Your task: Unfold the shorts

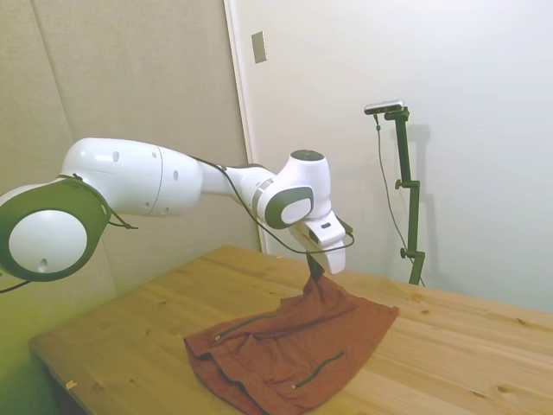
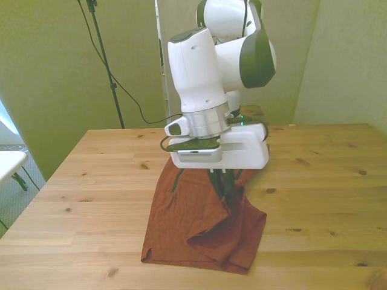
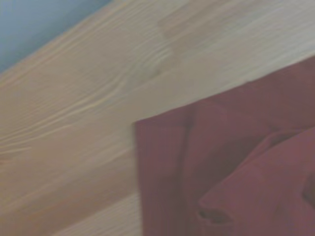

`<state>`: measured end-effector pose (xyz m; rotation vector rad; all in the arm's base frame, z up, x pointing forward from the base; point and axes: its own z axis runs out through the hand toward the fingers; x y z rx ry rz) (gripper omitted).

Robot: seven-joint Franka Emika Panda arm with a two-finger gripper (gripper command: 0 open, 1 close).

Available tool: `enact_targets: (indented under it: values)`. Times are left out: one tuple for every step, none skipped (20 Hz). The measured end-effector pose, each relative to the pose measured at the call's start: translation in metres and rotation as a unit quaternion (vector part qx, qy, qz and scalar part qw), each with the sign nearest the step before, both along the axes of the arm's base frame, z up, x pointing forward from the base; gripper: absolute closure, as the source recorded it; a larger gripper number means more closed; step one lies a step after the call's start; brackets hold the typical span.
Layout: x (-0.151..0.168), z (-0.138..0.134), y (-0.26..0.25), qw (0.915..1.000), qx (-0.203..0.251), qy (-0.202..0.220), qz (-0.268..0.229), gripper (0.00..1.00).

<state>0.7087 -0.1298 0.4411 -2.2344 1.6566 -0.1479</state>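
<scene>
Next, the gripper releases the shorts' raised fold on the bare wood [image 1: 257, 271] by the table's far corner. The fold is now held up above the table.
The rust-red shorts [image 1: 294, 341] lie folded on the wooden table [image 1: 130, 337], with two dark zippered pocket slits showing in the side view. My gripper [image 1: 316, 270] is shut on a fold at the far side of the shorts and holds it up in a small peak above the table. In the front view the gripper [image 2: 222, 184] hangs under the white hand and pinches the cloth, and the shorts [image 2: 193, 223] drape down from it toward the table's near edge. The wrist view shows a corner of the shorts [image 3: 236, 167] lying flat on the wood [image 3: 98, 98].
In the front view the shorts' lower hem lies close to the near edge of the table [image 2: 91, 181]. Bare wood stretches to the front view's left and right of the cloth. A wall stands behind the table's far side in the side view.
</scene>
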Motion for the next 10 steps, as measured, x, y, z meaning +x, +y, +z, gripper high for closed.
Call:
enact_targets:
  values:
    - [0.003,0.006,0.011,0.9999,0.010,-0.007,0.005,1.00]
    - [0.007,0.012,0.022,0.9997,0.017,-0.013,0.013,1.00]
    - [0.010,0.018,0.036,0.9994,0.021,-0.019,0.022,1.00]
    - [0.014,0.023,0.050,0.9990,0.024,-0.023,0.031,1.00]
    - [0.017,0.027,0.065,0.9985,0.028,-0.023,0.040,1.00]
    - [0.021,0.029,0.080,0.9981,0.032,-0.023,0.048,1.00]
    - [0.026,0.030,0.095,0.9977,0.037,-0.021,0.053,1.00]
    - [0.031,0.030,0.108,0.9975,0.040,-0.021,0.055,1.00]
    - [0.036,0.027,0.120,0.9972,0.043,-0.019,0.057,1.00]
    - [0.041,0.023,0.132,0.9969,0.047,-0.016,0.060,1.00]
